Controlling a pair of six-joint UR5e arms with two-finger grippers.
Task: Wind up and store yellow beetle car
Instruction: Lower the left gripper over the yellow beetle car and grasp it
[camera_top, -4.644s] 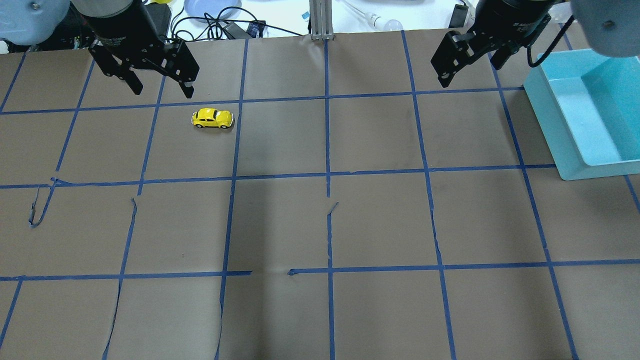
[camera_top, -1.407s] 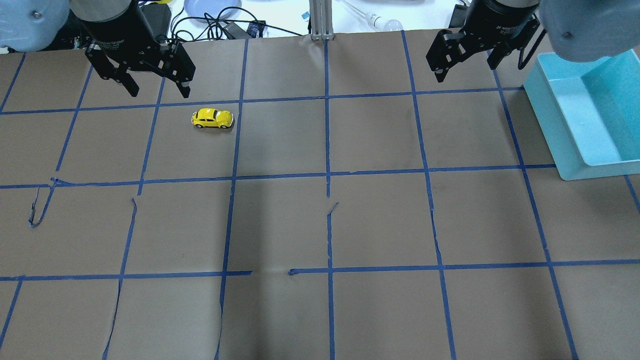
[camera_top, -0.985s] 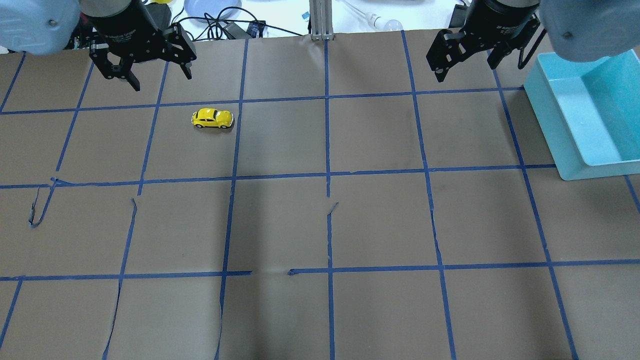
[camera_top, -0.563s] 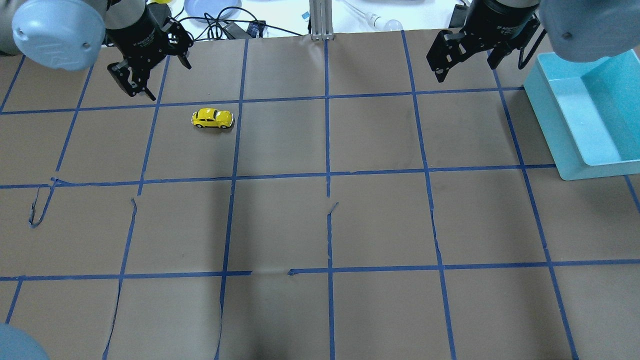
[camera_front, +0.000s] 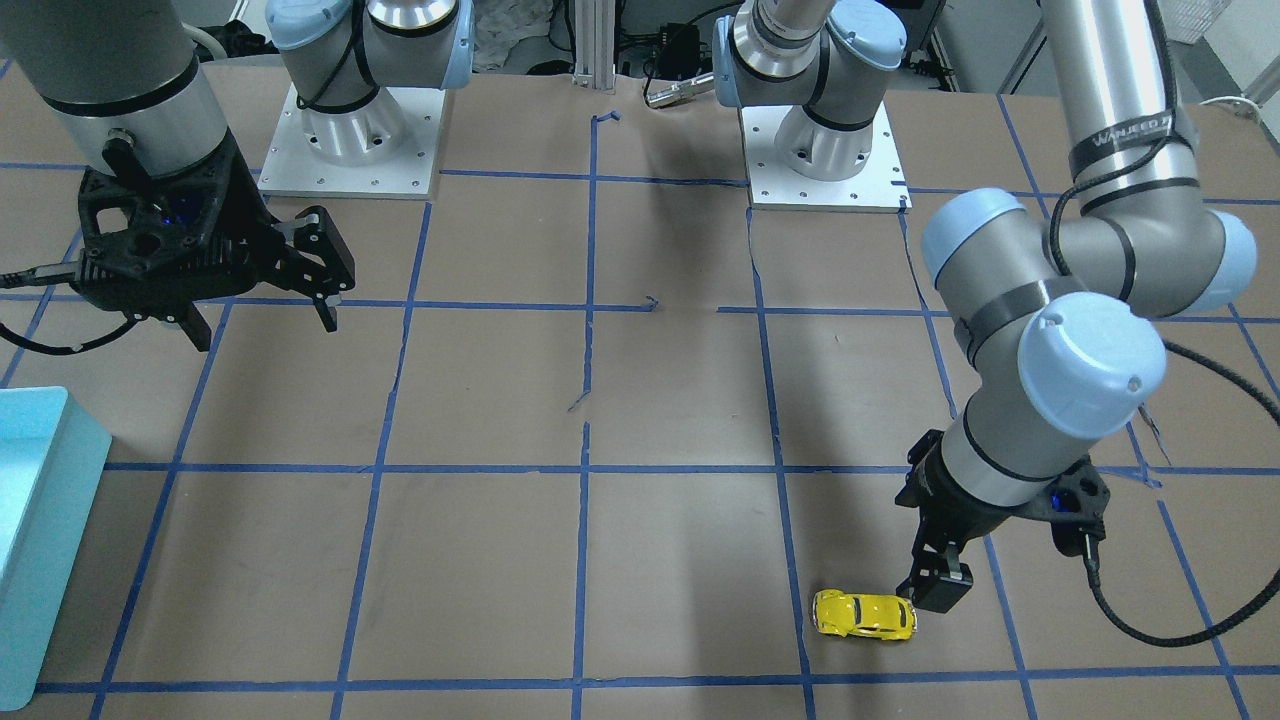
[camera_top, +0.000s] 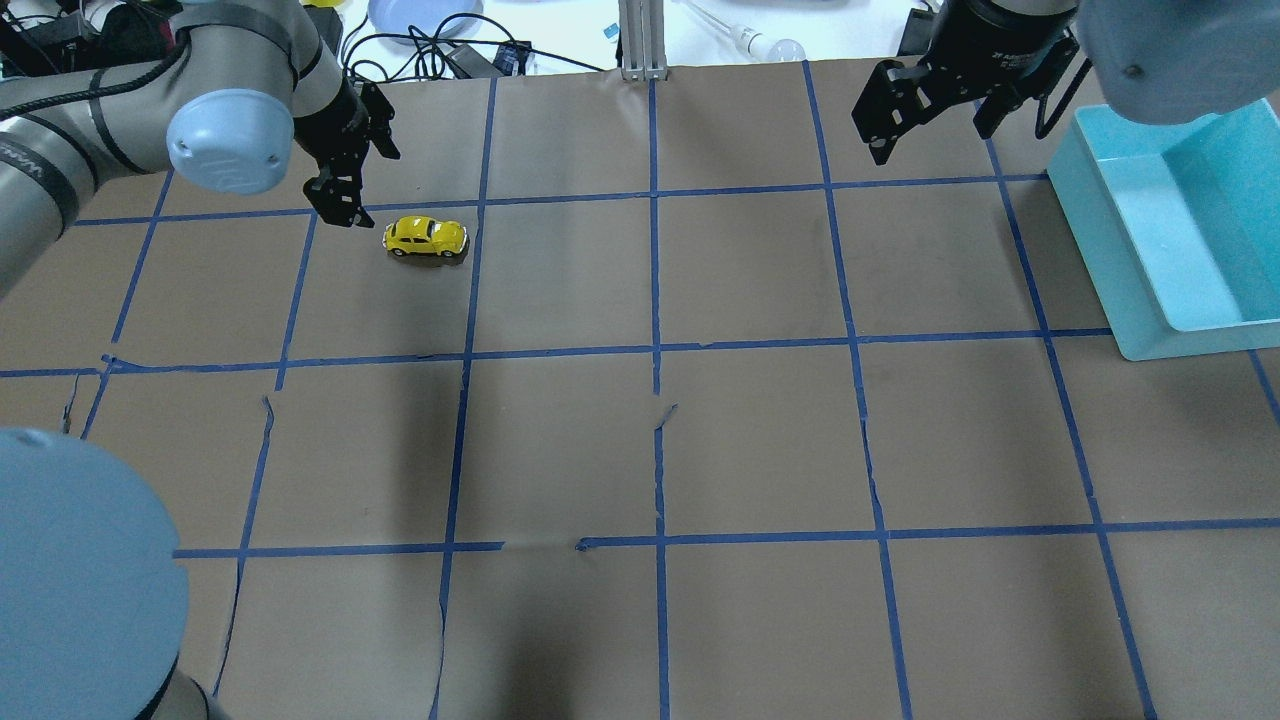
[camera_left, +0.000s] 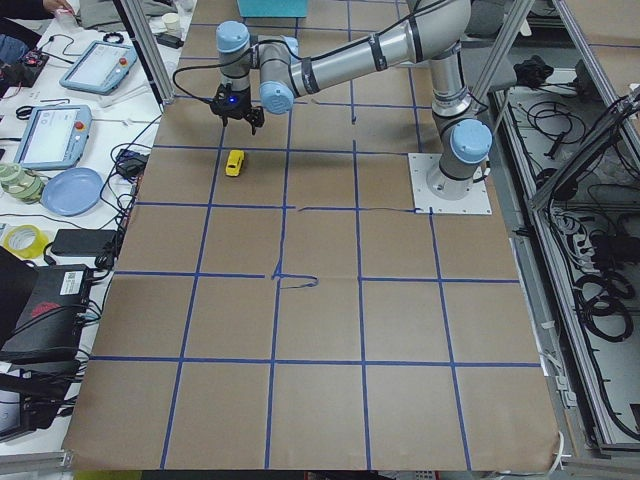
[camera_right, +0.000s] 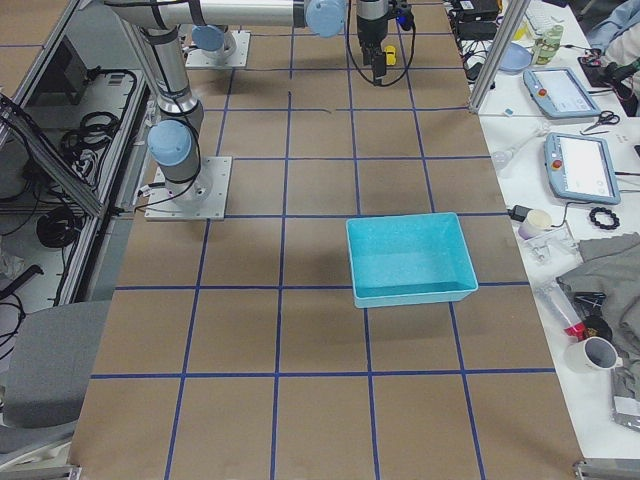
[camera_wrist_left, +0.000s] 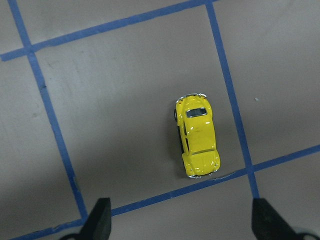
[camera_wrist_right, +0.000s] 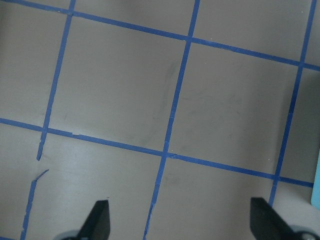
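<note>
Next, my left gripper closes on the yellow beetle car's middle (camera_front: 870, 616) (camera_wrist_left: 198, 134). Its fingers will be on the car's sides beside the roof.
The yellow beetle car (camera_top: 425, 237) stands on its wheels on the brown table, in the far left part of the overhead view. It also shows in the front view (camera_front: 865, 615) and the left wrist view (camera_wrist_left: 197, 135). My left gripper (camera_top: 367, 185) is open and empty. It hovers well above the car, without touching it. My right gripper (camera_top: 930, 140) is open and empty at the far right, beside the teal bin (camera_top: 1130, 280).
Blue tape lines grid the brown paper, with some peeled strips (camera_top: 70, 420). Cables and a blue plate (camera_top: 420, 15) lie beyond the table's far edge. The arm bases (camera_front: 350, 140) stand on the robot's side. My left arm's elbow (camera_top: 80, 580) fills the near left corner.
My left arm has swung in, and its gripper has turned and moved right to above the car. The car and the right gripper have stayed put over the last second.
</note>
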